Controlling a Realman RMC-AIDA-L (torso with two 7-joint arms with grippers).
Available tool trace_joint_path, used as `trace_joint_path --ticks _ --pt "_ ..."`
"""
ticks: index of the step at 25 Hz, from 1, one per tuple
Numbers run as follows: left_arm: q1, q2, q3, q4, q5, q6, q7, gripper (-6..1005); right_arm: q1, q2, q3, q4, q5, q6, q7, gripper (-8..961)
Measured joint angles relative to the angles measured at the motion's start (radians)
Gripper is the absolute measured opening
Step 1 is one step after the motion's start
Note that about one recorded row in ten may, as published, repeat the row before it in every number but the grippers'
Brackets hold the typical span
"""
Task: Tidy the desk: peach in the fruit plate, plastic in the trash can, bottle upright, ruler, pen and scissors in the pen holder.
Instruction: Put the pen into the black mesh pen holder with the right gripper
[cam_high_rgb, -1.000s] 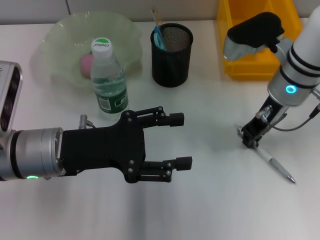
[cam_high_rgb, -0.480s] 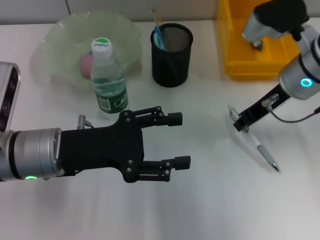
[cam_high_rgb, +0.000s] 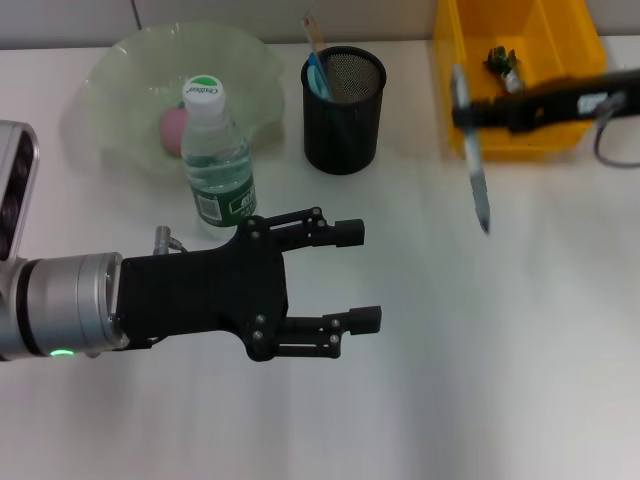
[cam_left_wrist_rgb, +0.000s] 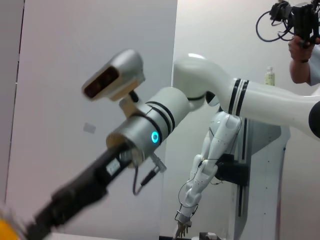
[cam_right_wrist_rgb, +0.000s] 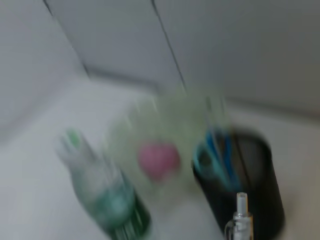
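Observation:
My right gripper is holding the white pen. It will let go of it in the black mesh pen holder (cam_high_rgb: 349, 76) (cam_right_wrist_rgb: 248, 156), next to the blue scissors.
My right gripper (cam_high_rgb: 466, 112) is shut on the white pen (cam_high_rgb: 476, 165), which hangs tilted in the air beside the yellow trash can (cam_high_rgb: 452, 90), to the right of the black mesh pen holder (cam_high_rgb: 343, 110). Blue scissors (cam_high_rgb: 318, 76) and a ruler (cam_high_rgb: 313, 32) stand in the holder. The bottle (cam_high_rgb: 216, 160) stands upright in front of the green fruit plate (cam_high_rgb: 125, 65), which holds the pink peach (cam_high_rgb: 172, 128). A crumpled bit of plastic (cam_high_rgb: 503, 62) lies in the trash can. My left gripper (cam_high_rgb: 362, 276) hovers open and empty over the table's middle. The blurred right wrist view shows the bottle (cam_right_wrist_rgb: 107, 202), peach (cam_right_wrist_rgb: 158, 159), holder (cam_right_wrist_rgb: 250, 175) and pen end (cam_right_wrist_rgb: 240, 215).
The left wrist view looks away from the desk at my right arm (cam_left_wrist_rgb: 150, 134) and the robot's body. White table surface stretches in front of and to the right of the left gripper.
The right gripper has lifted the pen off the table and swung it up and back toward the trash can. The left arm has stayed where it was.

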Motion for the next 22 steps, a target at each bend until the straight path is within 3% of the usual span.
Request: trace_joint_path --ticks 1,4,9,11,12,16,22 --pt "-0.001 0.000 0.000 0.000 0.000 0.000 0.000 800 -0.004 0.000 0.056 0.049 0.097 0.014 -0.092 168" --pt "-0.004 0.000 0.000 0.000 0.000 -0.001 0.000 800 0.007 0.000 0.094 0.153 0.210 0.068 -0.212 168" --pt "-0.013 -0.001 0.005 0.000 0.000 -0.015 0.000 800 0.044 0.001 0.095 0.320 0.341 0.187 -0.399 168" --pt "-0.019 -0.002 0.009 0.000 0.000 -0.020 0.000 800 0.078 0.002 0.087 0.449 0.485 0.255 -0.594 168" --pt "-0.019 -0.002 0.009 0.000 0.000 -0.020 0.000 800 0.078 0.002 0.087 0.449 0.485 0.255 -0.594 168" --pt "-0.020 -0.002 0.003 -0.001 0.000 -0.022 0.000 800 0.154 0.002 0.085 0.655 0.705 0.318 -0.873 168" --pt "-0.021 -0.002 -0.001 -0.009 -0.002 -0.025 0.001 800 0.232 0.005 0.084 0.841 0.852 0.335 -1.142 168"
